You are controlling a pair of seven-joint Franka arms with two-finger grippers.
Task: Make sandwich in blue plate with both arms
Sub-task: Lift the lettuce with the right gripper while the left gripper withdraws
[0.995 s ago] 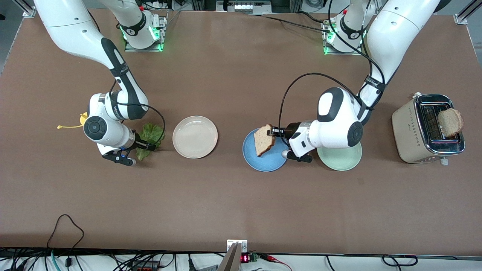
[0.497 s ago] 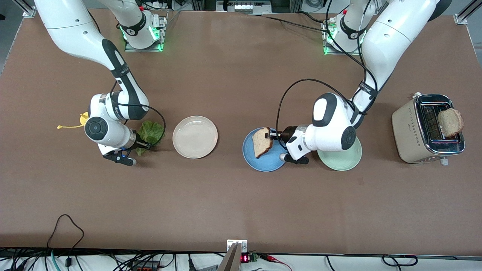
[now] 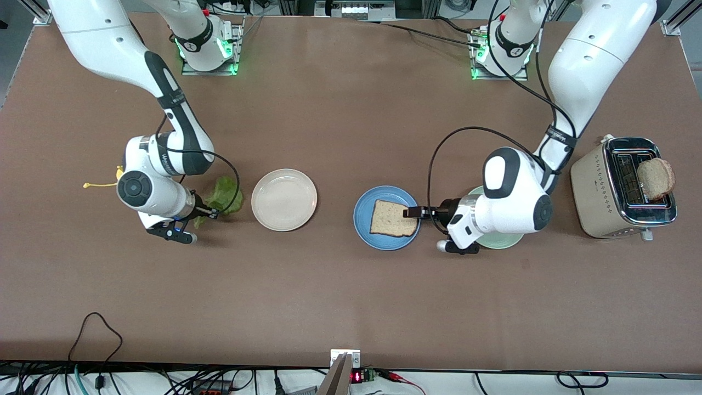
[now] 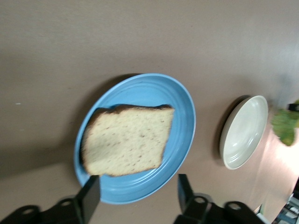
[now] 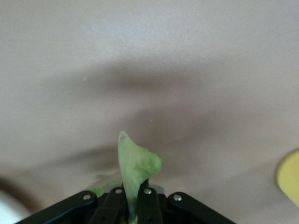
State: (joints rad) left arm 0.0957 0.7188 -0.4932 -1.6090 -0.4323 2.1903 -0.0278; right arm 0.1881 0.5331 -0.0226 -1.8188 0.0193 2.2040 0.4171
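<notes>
The robot's right gripper needs to release the green lettuce leaf, now held beside the cream plate, on top of the tan bread slice on the blue plate (image 3: 388, 218).
One tan bread slice (image 3: 390, 218) lies flat on the blue plate (image 3: 364, 217). My left gripper (image 3: 412, 212) stands open at the plate's edge toward the left arm's end, apart from the slice. The left wrist view shows the slice (image 4: 126, 139) on the plate (image 4: 183, 116) past my open left gripper (image 4: 138, 184). My right gripper (image 3: 211, 212) is shut on the green lettuce leaf (image 3: 225, 193), beside the cream plate. In the right wrist view, the leaf (image 5: 135, 163) stands up out of my shut right gripper (image 5: 132, 192). A second slice (image 3: 656, 178) sticks out of the toaster.
The cream-white plate (image 3: 284, 199) sits between the lettuce and the blue plate. A mint-green plate (image 3: 509, 240) is partly hidden under the left arm. The toaster (image 3: 598, 192) stands at the left arm's end. A small yellow object (image 3: 117, 175) lies by the right wrist.
My left gripper opened and let go of the bread, which now lies flat on the blue plate; the gripper drew back toward the mint plate. My right gripper shut on the lettuce.
</notes>
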